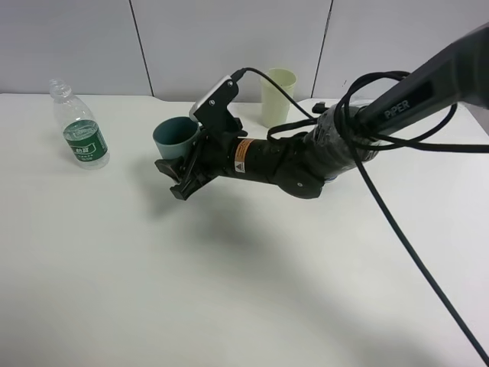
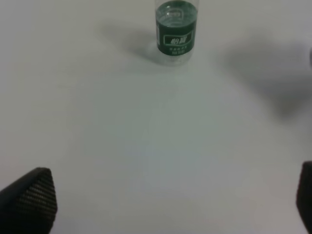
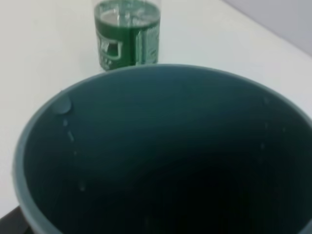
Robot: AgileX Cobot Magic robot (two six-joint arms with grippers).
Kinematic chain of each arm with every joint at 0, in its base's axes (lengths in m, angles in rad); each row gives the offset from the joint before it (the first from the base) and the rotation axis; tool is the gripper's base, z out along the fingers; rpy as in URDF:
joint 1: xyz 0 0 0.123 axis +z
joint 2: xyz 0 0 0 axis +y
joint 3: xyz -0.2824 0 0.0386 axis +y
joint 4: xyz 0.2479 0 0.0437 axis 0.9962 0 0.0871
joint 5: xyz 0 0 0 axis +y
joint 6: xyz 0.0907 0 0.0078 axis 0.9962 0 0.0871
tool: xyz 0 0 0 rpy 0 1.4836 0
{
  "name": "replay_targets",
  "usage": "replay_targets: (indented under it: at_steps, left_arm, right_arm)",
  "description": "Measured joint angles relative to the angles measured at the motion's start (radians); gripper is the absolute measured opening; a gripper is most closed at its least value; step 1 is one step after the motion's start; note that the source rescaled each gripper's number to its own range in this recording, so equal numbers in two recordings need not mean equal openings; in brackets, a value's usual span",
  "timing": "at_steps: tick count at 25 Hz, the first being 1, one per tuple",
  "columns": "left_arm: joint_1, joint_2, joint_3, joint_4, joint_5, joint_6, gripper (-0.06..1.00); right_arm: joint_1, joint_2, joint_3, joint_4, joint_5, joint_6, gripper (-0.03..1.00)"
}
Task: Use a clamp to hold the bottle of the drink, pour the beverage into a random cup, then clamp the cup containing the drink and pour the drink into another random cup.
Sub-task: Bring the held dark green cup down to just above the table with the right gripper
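Observation:
My right gripper will set the teal cup, now held across the middle, free on the white table (image 1: pixel 183 205) just beneath its fingers, at a spot that is nearer than the bottle.
A clear bottle with a green label (image 1: pixel 82 134) stands upright at the far left of the white table; it also shows in the left wrist view (image 2: pixel 176 31) and the right wrist view (image 3: pixel 127 34). My right gripper (image 1: pixel 174 177) reaches across the middle and is shut on a teal cup (image 1: pixel 174 136). The cup fills the right wrist view (image 3: pixel 156 146), with droplets on its inner wall. A pale yellow-green cup (image 1: pixel 276 95) stands upright at the back. My left gripper (image 2: pixel 165 204) is open and empty, well short of the bottle.
The white table (image 1: pixel 229 290) runs up to a grey panel wall at the back. The right arm's black cable (image 1: pixel 412 252) trails across the right side of the table. The left arm does not show in the exterior high view.

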Motion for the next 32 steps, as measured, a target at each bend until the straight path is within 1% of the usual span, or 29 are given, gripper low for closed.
replay_targets:
  at_steps: [10,18,28,32]
  left_arm:
    - [0.000,0.000,0.000,0.000,0.000,0.000,1.00]
    - [0.000,0.000,0.000,0.000,0.000,0.000,1.00]
    - [0.000,0.000,0.000,0.000,0.000,0.000,1.00]
    - [0.000,0.000,0.000,0.000,0.000,0.000,1.00]
  right_arm:
    - [0.000,0.093,0.001,0.001,-0.115,-0.016,0.02]
    - [0.000,0.165,0.002,0.000,-0.249,-0.052,0.02]
    - [0.000,0.166,0.002,-0.003,-0.251,-0.039,0.02]
    - [0.000,0.166,0.002,-0.002,-0.251,0.008,0.02]
